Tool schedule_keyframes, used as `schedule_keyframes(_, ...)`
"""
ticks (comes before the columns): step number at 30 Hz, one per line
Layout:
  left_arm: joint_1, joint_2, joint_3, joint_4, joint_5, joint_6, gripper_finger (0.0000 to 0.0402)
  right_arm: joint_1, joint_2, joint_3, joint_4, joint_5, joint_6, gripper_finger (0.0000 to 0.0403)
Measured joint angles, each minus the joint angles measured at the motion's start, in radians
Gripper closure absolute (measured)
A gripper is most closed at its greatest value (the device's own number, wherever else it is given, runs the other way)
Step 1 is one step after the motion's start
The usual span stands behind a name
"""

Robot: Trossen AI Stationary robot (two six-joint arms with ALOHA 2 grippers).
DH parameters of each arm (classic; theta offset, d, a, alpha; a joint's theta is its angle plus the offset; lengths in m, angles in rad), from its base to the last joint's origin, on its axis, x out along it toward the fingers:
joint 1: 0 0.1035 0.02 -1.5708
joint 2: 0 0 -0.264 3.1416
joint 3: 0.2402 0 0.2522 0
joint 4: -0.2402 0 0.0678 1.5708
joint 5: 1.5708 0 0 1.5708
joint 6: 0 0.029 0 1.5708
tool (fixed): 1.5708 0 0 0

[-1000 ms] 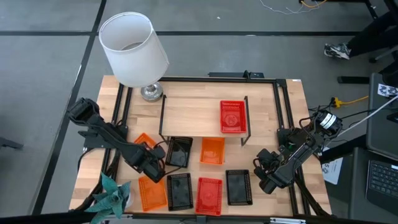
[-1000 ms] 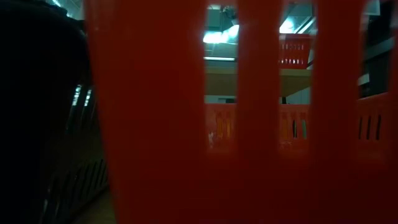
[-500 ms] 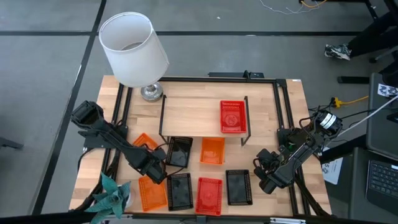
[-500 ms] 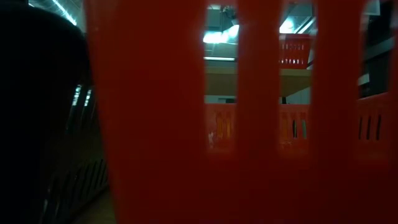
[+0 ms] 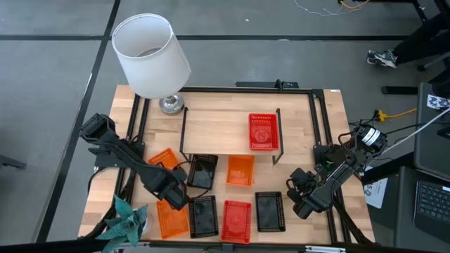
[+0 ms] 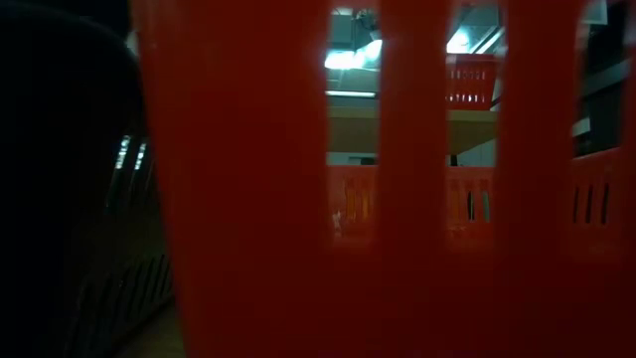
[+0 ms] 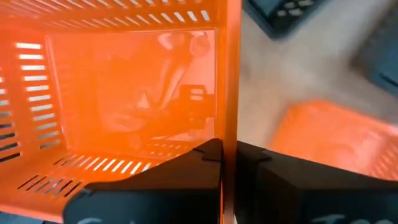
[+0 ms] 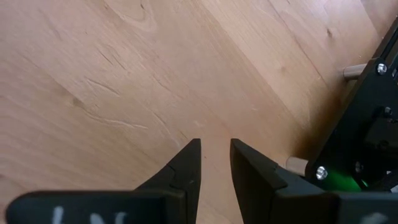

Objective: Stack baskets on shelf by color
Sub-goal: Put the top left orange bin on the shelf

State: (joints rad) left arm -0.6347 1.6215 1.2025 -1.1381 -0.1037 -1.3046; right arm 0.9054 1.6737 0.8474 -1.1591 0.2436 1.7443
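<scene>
The orange basket will go on the shelf's empty end (image 5: 204, 132) nearest the lamp when my left gripper lets go of it.
The shelf (image 5: 225, 126) stands at the table's middle with a red basket (image 5: 263, 132) on its right end. On the table lie three orange baskets (image 5: 164, 160) (image 5: 240, 170) (image 5: 171, 219), three black ones (image 5: 202, 171) (image 5: 203, 215) (image 5: 269, 211) and a red one (image 5: 236, 221). My left gripper (image 5: 176, 199) is shut on the far-left orange basket (image 7: 124, 99). My right gripper (image 8: 214, 149) hovers open over bare wood at the right, nothing between its fingers. My left gripper pinches the far-left orange basket's wall (image 7: 229, 93) at its near end. One finger (image 7: 208, 155) is inside the basket and the other outside. The fingers come from above, slanting from the table's left. The basket sits level with its bottom down.
A lamp with a white shade (image 5: 150, 56) stands at the far left corner. A teal paper-like ornament (image 5: 126, 221) lies at the near left. A red basket wall (image 6: 248, 179) stands right before the low camera and hides most of that view.
My left gripper has gone a little toward the table's near edge and up, and has shut on the near end of the far-left orange basket. The far-left orange basket has moved a little with the gripper; the other baskets lie where they were.
</scene>
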Motion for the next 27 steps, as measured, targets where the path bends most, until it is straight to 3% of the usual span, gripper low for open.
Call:
schedule_keyframes(5,-0.026,0.0,0.199,-0.179,0.102,-0.067,0.0401,0.0,0.0,0.0,0.0,0.0,0.0,0.0317)
schedule_keyframes(11,-0.067,-0.001,0.466,-0.164,0.089,-0.073,0.0401,0.0,0.0,0.0,0.0,0.0,0.0,0.0317)
schedule_keyframes(15,-0.077,-0.001,0.62,-0.051,-0.046,0.072,0.0401,0.0,0.0,0.0,0.0,0.0,0.0,0.0317)
schedule_keyframes(21,-0.061,-0.003,0.77,0.05,-0.354,0.505,0.0401,0.0,0.0,0.0,0.0,0.0,0.0,0.0317)
schedule_keyframes(24,-0.023,-0.003,0.78,0.048,-0.434,0.665,0.0401,0.0,0.0,0.0,0.0,0.0,0.0,0.0317)
schedule_keyframes(27,0.033,-0.002,0.768,0.044,-0.449,0.769,0.0401,0.0,0.0,0.0,0.0,0.0,0.0,0.0317)
